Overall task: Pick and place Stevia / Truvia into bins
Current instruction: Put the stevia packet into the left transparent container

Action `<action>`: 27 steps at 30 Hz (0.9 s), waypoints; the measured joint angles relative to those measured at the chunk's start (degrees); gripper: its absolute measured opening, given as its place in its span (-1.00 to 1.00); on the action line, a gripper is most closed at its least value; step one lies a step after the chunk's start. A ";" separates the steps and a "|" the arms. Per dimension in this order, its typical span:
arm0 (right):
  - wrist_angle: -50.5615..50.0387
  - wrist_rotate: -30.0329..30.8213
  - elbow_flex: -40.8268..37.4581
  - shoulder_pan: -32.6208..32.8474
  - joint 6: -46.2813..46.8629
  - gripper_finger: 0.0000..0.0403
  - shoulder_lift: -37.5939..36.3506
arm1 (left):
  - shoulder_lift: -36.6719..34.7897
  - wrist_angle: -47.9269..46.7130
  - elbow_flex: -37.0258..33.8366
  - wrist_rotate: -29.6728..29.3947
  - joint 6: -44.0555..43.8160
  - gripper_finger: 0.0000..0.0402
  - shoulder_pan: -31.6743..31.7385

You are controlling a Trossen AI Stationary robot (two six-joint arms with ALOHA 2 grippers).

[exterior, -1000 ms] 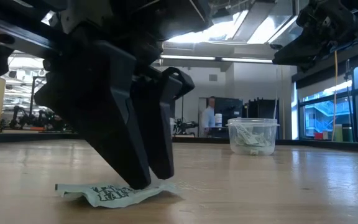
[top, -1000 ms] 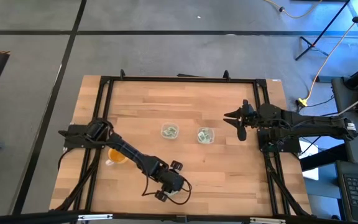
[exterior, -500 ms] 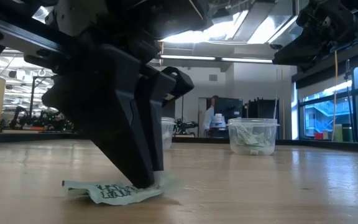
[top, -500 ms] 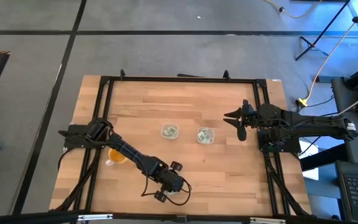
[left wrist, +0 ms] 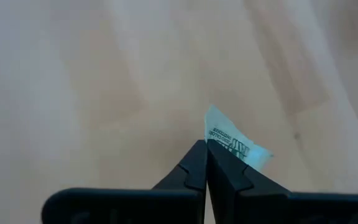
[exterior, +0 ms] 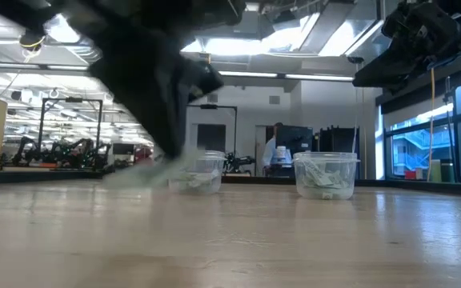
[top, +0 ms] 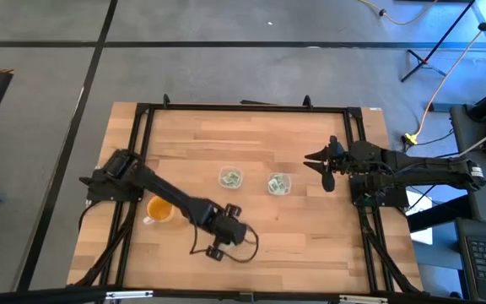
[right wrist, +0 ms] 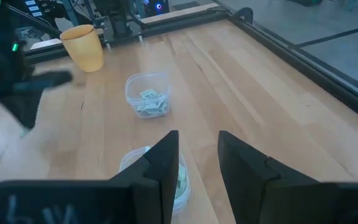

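My left gripper has the Stevia packet. It will let go of it in the clear bin nearer the orange cup (top: 231,178).
A green and white Stevia packet (left wrist: 234,144) sticks out past the tips of my left gripper (left wrist: 205,148), which is shut on it. That gripper (top: 229,230) hangs above the near middle of the table and shows blurred in the low view (exterior: 166,148). Two clear bins (top: 230,177) (top: 279,183) with packets inside stand on the table's middle. My right gripper (top: 323,169) waits open above the table's right part, beyond the right bin (right wrist: 180,179). My left gripper pinches one end of the packet (left wrist: 214,142) between its two fingertips. The rest of the packet juts out beyond the tips. In the low view the packet (exterior: 146,172) hangs at the fingertips, lifted clear of the table.
An orange cup (top: 159,209) stands near the table's left edge, beside my left arm. A black frame (top: 243,106) runs round the table. Bare wood lies between the bins and the near edge.
My left gripper has shut on the packet that lay on the table near the front edge. It has then risen and gone toward the far edge, toward the bins, and the packet has come up clear of the table.
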 joint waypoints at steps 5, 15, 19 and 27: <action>-0.48 0.00 0.00 0.00 0.00 -0.43 0.00 | -7.65 -4.64 0.02 -4.71 -2.14 -0.99 4.94; -1.61 0.00 0.00 0.00 0.03 -0.43 0.00 | -16.45 -11.71 -0.13 -13.59 -2.40 -0.99 18.78; -1.61 0.00 0.00 -0.02 -0.17 -0.43 0.00 | -15.34 -11.58 -1.14 -9.84 -0.17 -0.99 22.93; -1.61 0.00 0.00 -0.03 -1.53 -0.43 0.02 | -13.99 -10.82 -6.26 -9.18 0.69 -0.99 25.92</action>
